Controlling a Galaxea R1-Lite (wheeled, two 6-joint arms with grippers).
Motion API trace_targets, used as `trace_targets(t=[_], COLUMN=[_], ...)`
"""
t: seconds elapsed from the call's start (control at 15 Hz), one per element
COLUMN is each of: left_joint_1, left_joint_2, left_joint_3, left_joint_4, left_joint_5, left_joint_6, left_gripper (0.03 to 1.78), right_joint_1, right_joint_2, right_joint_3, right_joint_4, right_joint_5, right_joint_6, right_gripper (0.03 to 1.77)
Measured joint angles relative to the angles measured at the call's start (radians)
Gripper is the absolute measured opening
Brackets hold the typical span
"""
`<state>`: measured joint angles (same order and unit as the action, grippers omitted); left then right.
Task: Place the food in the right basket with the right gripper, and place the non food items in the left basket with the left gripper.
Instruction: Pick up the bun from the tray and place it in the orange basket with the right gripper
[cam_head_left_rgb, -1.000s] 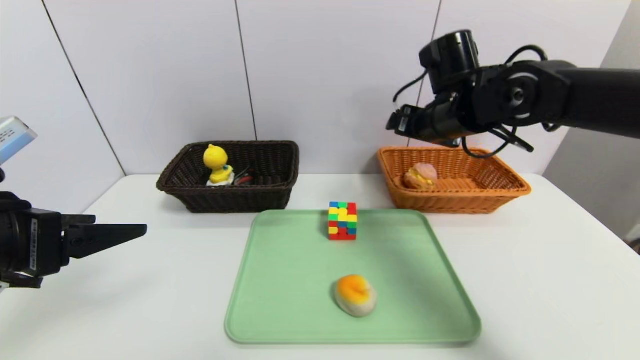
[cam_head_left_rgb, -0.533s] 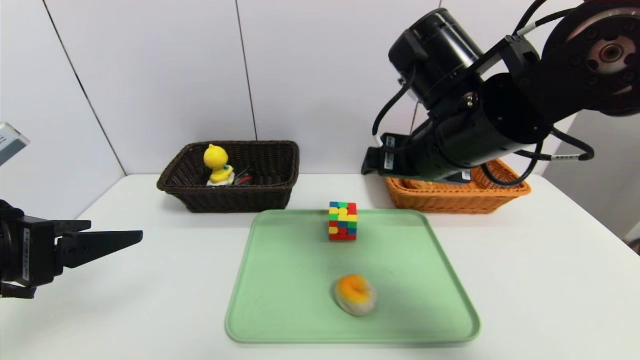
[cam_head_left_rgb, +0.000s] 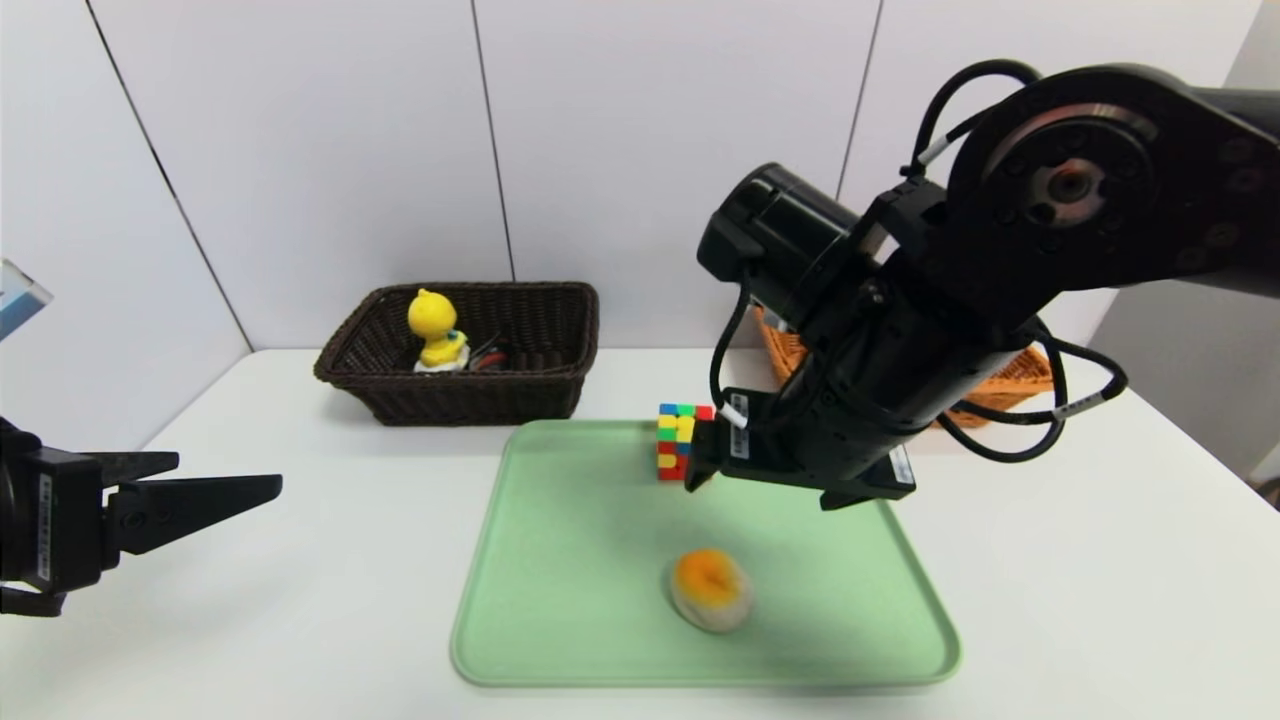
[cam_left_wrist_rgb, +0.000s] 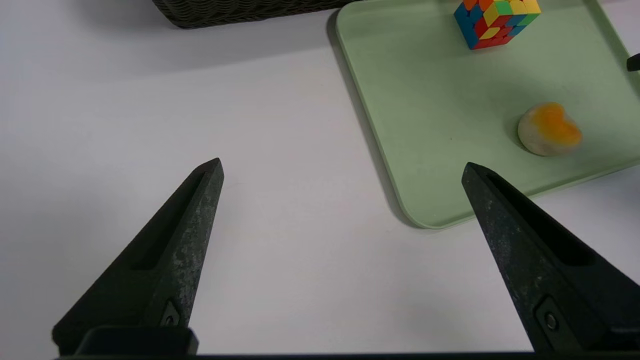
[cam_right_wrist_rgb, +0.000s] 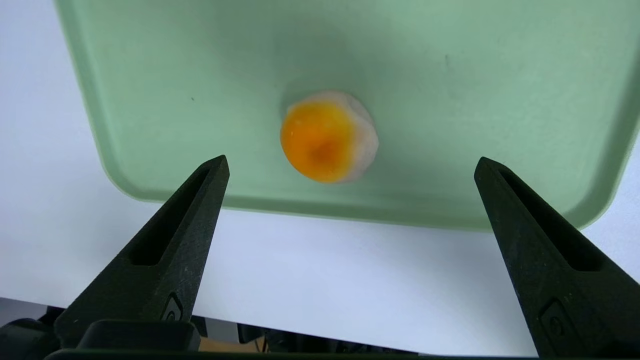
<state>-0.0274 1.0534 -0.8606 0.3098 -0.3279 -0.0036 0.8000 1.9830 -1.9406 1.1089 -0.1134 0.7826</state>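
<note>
The pale bun is food. So next my right gripper moves down to the orange centre (cam_head_left_rgb: 710, 580) (cam_right_wrist_rgb: 321, 148) of the bun and closes there.
A pale bun with an orange centre (cam_head_left_rgb: 710, 590) lies on the near half of a green tray (cam_head_left_rgb: 560, 620). My right gripper (cam_right_wrist_rgb: 351, 159) hangs open and empty above the tray, with the bun (cam_right_wrist_rgb: 327, 137) just beyond its fingertips. The right arm (cam_head_left_rgb: 900, 350) hides most of the orange right basket (cam_head_left_rgb: 1020, 380) and part of the multicoloured cube (cam_head_left_rgb: 676, 440). A yellow duck toy (cam_head_left_rgb: 432, 325) sits in the dark brown left basket (cam_head_left_rgb: 470, 400). My left gripper (cam_head_left_rgb: 230, 472) hovers open and empty over the table at the far left, well clear of the tray.
The left wrist view shows the tray's near left corner (cam_left_wrist_rgb: 430, 220), the cube (cam_left_wrist_rgb: 496, 21), the bun (cam_left_wrist_rgb: 549, 130) and the dark basket's lower wall (cam_left_wrist_rgb: 225, 10). White table (cam_head_left_rgb: 300, 600) surrounds the tray. A white panelled wall stands close behind both baskets.
The right arm swung from above the orange basket down and inward over the tray, now covering the basket and part of the cube. The left gripper barely shifted.
</note>
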Motion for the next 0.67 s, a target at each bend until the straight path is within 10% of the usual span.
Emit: trace_targets(t=[0.67], left_joint_1=[0.000], left_joint_2=[0.002], left_joint_3=[0.014], left_joint_4=[-0.005], left_joint_5=[0.000], left_joint_6=[0.001], left_gripper=[1.69], right_joint_1=[0.021], right_joint_2=[0.160], right_joint_3=[0.000], right_joint_4=[0.019], right_joint_5=[0.017], right_joint_6=[0.000], right_gripper=[1.69])
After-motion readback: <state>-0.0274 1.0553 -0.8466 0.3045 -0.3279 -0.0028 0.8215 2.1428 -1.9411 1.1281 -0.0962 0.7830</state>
